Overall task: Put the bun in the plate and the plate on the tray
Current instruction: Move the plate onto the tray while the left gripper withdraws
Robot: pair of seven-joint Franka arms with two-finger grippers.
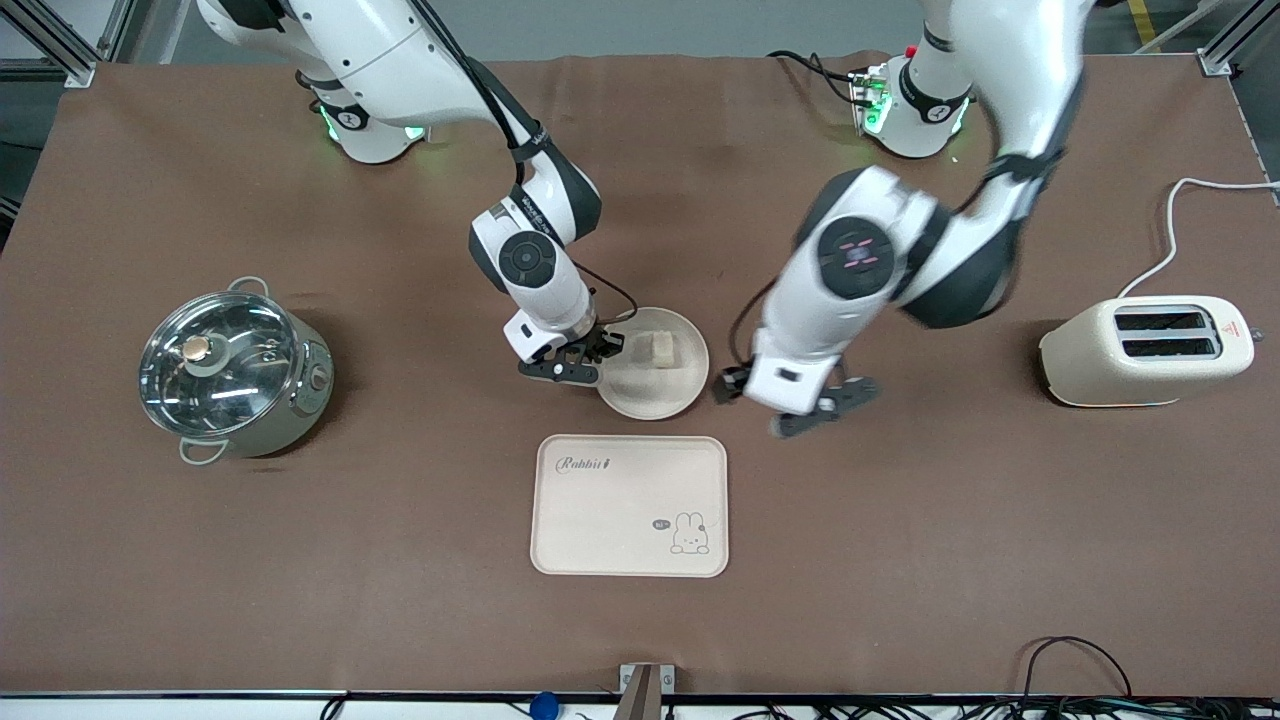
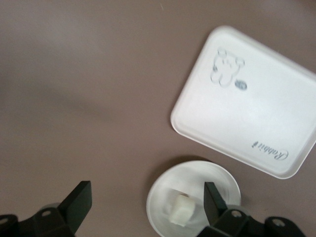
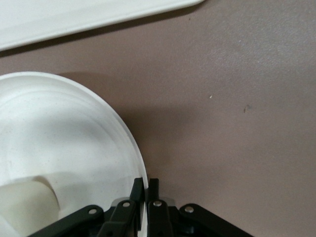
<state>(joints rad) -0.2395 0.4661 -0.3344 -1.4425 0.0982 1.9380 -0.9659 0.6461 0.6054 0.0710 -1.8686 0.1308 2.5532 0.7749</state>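
The robot's right gripper will release the plate on the middle of the Rabbit tray (image 1: 627, 511), with the bun still in the plate.
The bun (image 1: 660, 347) lies in the round cream plate (image 1: 655, 395), which sits on the table just farther from the front camera than the Rabbit tray (image 1: 620, 500). My right gripper (image 1: 597, 362) is shut on the plate's rim at the side toward the right arm's end. In the right wrist view the right gripper (image 3: 146, 190) pinches the plate's rim (image 3: 129, 143), with the bun (image 3: 22, 207) inside the plate and the tray's edge (image 3: 74, 19) close by. My left gripper (image 1: 828, 405) is open and empty over the table beside the plate. In the left wrist view the left gripper (image 2: 147, 197) shows with the plate (image 2: 168, 192), bun (image 2: 181, 210) and tray (image 2: 247, 98).
A steel pot with a glass lid (image 1: 232, 368) stands toward the right arm's end of the table. A cream toaster (image 1: 1145, 350) with a white cable stands toward the left arm's end. Brown cloth covers the table.
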